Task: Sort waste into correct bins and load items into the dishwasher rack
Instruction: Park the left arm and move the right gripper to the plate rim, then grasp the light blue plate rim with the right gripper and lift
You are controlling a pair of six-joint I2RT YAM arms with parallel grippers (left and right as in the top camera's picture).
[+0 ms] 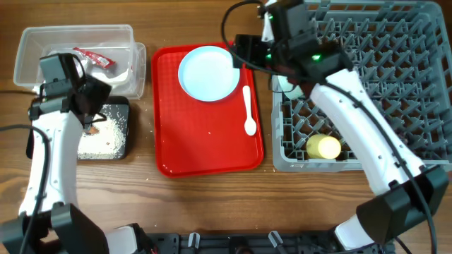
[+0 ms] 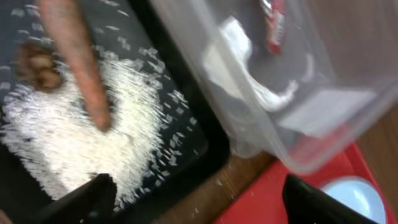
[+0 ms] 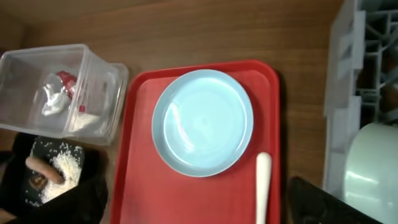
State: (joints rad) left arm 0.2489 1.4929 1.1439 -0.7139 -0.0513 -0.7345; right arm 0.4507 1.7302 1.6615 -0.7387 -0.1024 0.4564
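Observation:
The robot's right gripper needs to close on the pale blue plate's rim (image 1: 234, 87) (image 3: 244, 150), on the side beside the end of the white spoon's handle.
My left gripper (image 1: 90, 106) is open and empty above the black tray (image 1: 120, 141), where loose white rice (image 2: 68, 137) and an orange-brown carrot (image 2: 84, 74) lie. The clear tub (image 1: 42, 49) behind it holds the red-and-white wrapper (image 1: 94, 59) and white tissue (image 2: 249, 74). My right gripper (image 1: 244, 53) is open and empty above the right rim of the pale blue plate (image 1: 209, 73). The white spoon (image 1: 248, 111) lies beside the plate. The grey dishwasher rack (image 1: 381, 77) holds the yellow cup (image 1: 323, 147) and a pale bowl (image 3: 373, 168).
The flat red serving tray (image 1: 205, 152) lies between the bins and the rack and carries the plate and spoon. A few rice grains lie on the wood beside the black tray. The rack fills the right side of the table.

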